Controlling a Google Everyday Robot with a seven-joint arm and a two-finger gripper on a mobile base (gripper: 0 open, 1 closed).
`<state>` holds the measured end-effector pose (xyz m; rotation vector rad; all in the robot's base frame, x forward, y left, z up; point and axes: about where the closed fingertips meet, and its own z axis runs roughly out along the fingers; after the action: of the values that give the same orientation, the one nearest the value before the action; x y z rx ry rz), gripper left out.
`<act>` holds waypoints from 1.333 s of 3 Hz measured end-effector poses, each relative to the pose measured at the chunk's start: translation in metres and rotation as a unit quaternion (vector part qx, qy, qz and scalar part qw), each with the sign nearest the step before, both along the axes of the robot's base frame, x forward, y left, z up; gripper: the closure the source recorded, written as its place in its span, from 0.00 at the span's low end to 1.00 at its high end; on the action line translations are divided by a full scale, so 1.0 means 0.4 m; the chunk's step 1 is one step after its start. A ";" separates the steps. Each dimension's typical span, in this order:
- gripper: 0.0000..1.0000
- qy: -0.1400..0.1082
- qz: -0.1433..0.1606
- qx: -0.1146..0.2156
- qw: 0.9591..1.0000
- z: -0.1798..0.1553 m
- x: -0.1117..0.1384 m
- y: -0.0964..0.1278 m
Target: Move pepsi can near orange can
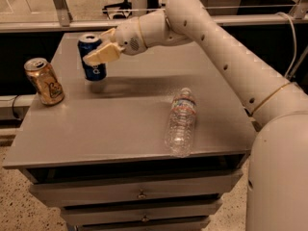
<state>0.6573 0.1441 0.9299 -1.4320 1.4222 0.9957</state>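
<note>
My gripper has the pepsi can, now upright at or just above the table, to set down. It will let go of it on the grey table (75, 86) close beside the orange can, a little farther back.
The pepsi can (92, 57), dark blue with a silver top, is upright in my gripper (99, 50), which is shut on its upper part over the left rear of the grey table (120, 124). The can's base is at or just above the tabletop; I cannot tell if it touches. The orange can (44, 81), golden-orange with a pale label, stands upright near the table's left edge, about a can's width to the left of the pepsi can and a little nearer the front.
A clear plastic water bottle (180, 122) lies on its side at the right front of the table. My white arm (216, 52) reaches in from the right across the back. Drawers (139, 194) sit below the tabletop.
</note>
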 end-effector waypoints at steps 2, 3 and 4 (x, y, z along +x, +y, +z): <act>1.00 -0.011 0.031 -0.001 0.999 -0.021 -0.041 0.089; 0.96 -0.019 0.044 -0.001 0.999 -0.032 -0.046 0.122; 0.74 -0.022 0.050 -0.002 0.998 -0.040 -0.049 0.137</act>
<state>0.6377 0.1990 0.9140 -1.5320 1.3325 1.0179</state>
